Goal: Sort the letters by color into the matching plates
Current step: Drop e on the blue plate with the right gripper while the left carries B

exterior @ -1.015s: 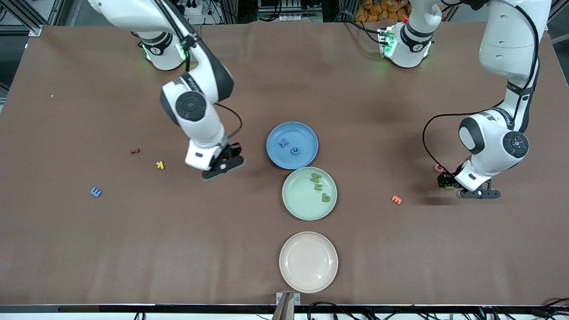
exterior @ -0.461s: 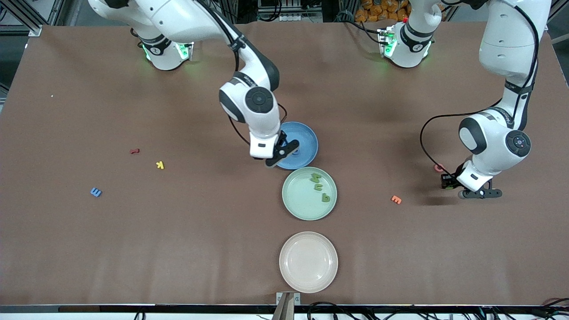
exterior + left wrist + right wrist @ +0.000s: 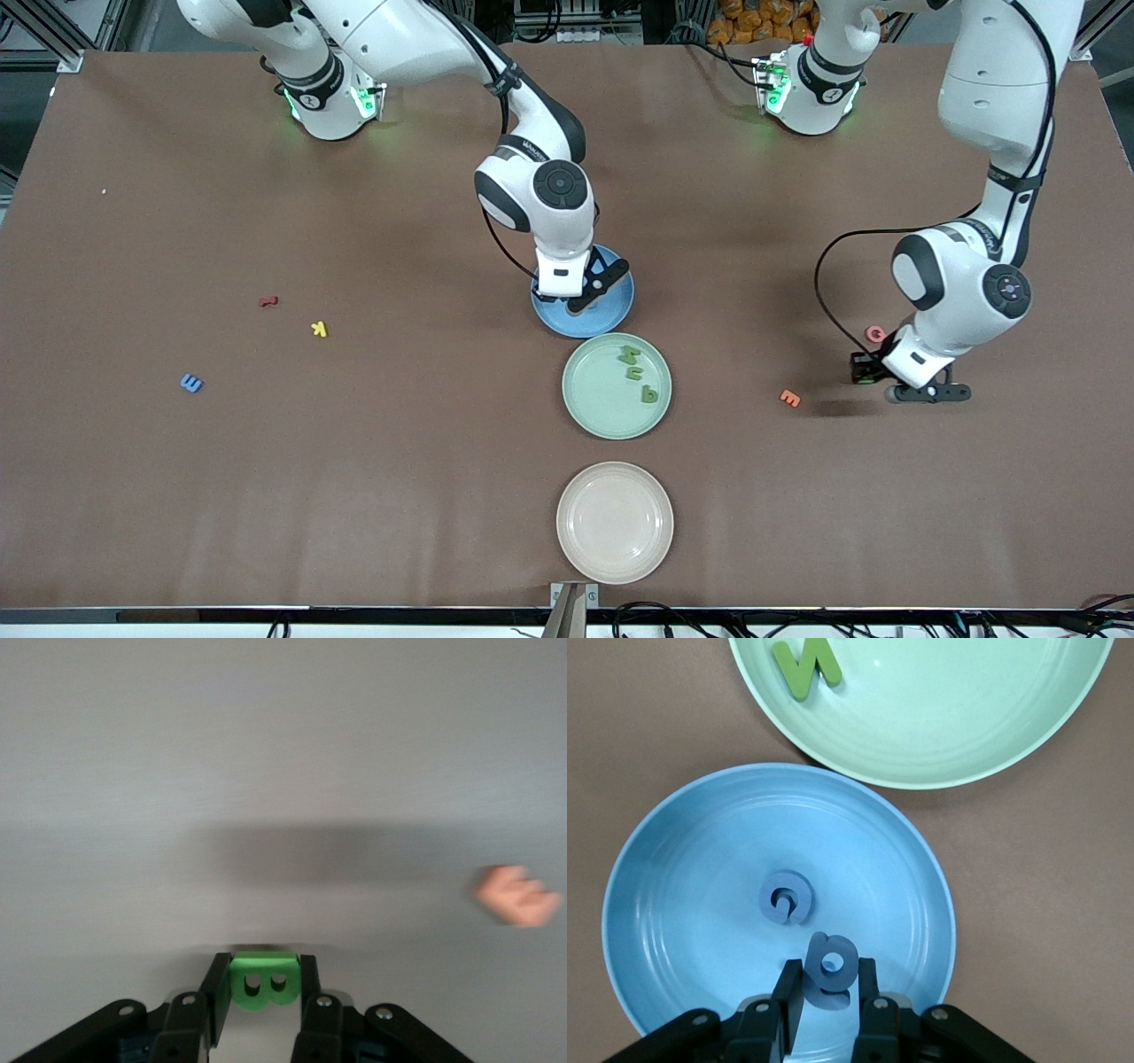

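Next, I let go of the green letter B, now low over bare table, with my left gripper on the mint green plate's bare half (image 3: 597, 382), facing the yellow letter.
My right gripper (image 3: 580, 303) is over the blue plate (image 3: 620, 299), shut on a small blue letter (image 3: 830, 964) held just above the plate's floor (image 3: 682, 868). Another blue letter (image 3: 786, 899) lies in that plate. The mint green plate (image 3: 595, 409) sits beside it, nearer the front camera, with three green letters (image 3: 634, 373); its rim (image 3: 948, 709) and one green letter (image 3: 806, 663) show in the right wrist view. My left gripper (image 3: 863, 369) is low over bare table toward the left arm's end, shut on a green letter B (image 3: 262, 981). A blue letter (image 3: 191, 383) lies toward the right arm's end.
A cream plate (image 3: 615, 554) sits nearest the front camera. An orange letter (image 3: 789, 399) and a pink letter (image 3: 875, 334) lie close to my left gripper; the orange one also shows in the left wrist view (image 3: 516, 896). A red letter (image 3: 268, 301) and a yellow letter (image 3: 320, 329) lie toward the right arm's end.
My right gripper has swung from over bare table to over the blue plate. My left gripper has shifted a little toward the plates and closed on the green letter.
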Motion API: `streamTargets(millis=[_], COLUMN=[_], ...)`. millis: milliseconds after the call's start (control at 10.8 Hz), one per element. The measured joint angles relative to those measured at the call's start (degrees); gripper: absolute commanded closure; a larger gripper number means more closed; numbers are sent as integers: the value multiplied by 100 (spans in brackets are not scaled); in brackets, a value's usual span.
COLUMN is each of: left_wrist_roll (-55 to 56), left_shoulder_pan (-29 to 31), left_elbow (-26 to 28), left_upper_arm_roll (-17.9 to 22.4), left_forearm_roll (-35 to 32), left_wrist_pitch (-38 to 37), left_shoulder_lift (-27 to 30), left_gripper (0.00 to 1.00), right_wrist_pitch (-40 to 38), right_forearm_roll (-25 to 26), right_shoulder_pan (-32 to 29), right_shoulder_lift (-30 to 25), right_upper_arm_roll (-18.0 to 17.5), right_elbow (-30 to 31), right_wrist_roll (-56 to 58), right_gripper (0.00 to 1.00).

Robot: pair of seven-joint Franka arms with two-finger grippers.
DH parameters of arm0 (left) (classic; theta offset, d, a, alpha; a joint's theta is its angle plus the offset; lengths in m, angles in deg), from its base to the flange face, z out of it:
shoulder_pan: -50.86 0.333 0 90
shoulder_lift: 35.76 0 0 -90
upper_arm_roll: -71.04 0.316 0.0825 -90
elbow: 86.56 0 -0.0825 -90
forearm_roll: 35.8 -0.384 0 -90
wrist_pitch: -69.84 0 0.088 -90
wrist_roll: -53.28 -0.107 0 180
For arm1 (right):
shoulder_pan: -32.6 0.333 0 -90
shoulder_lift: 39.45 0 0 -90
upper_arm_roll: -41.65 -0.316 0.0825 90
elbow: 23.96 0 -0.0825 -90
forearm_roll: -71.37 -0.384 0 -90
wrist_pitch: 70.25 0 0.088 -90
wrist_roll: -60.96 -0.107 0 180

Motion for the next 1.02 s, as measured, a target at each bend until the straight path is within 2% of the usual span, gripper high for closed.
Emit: streamTargets(millis=[277, 554, 738, 1015], left_wrist_roll=[1034, 1649, 2559, 4059], left_shoulder_pan=[-626, -1011, -1470, -2268], left_elbow=[-141, -350, -478, -693], left_upper_arm_roll=[-37, -42, -66, -113], left_forearm_roll=[0, 0, 0, 0], left_wrist_pitch=[-401, -642, -671, -671], left_shoulder_lift=[217, 301, 302, 297], left_gripper=[100, 100, 100, 100], right_wrist_pitch=[-13, -14, -21, -144], right_forearm_roll=[-2, 0, 16, 30], right_shoulder_pan=[12, 8, -69, -634], right_shoulder_lift=[34, 40, 40, 29], right_upper_arm_roll=[7, 37, 106, 146], right_elbow=[-5, -23, -29, -75], right_wrist_roll=[-371, -417, -142, 613], right_gripper=[0, 0, 0, 0])
